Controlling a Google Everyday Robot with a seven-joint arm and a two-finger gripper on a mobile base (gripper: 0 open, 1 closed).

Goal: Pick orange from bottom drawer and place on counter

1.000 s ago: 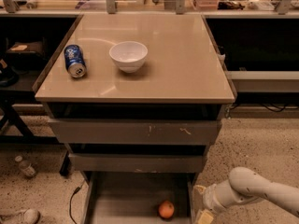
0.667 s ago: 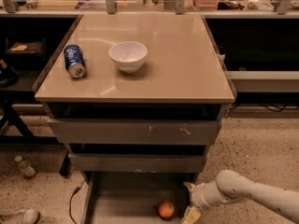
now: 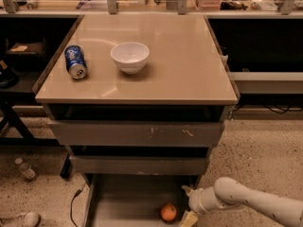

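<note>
The orange has to go up to the counter, so next I close my gripper around the middle of the orange [image 3: 168,213] in the open bottom drawer.
The orange [image 3: 168,212] lies on the grey floor of the open bottom drawer [image 3: 123,197], near its front right. My gripper [image 3: 188,206] comes in low from the right on a white arm, just right of the orange, over the drawer's right wall. One finger [image 3: 186,190] points up and back, the other [image 3: 189,219] sits low by the picture's bottom edge, so the fingers stand apart. They hold nothing and do not touch the orange. The beige counter [image 3: 180,65] tops the cabinet.
A white bowl [image 3: 129,56] and a blue soda can [image 3: 75,62] lying on its side rest on the counter's left half. Two shallower grey drawers [image 3: 135,134] stick out a little above the bottom one. A small bottle [image 3: 25,168] and a cable [image 3: 75,203] lie on the speckled floor at left.
My arm has moved left, bringing the gripper from beside the drawer's right wall to close beside the orange. The orange has not moved.
</note>
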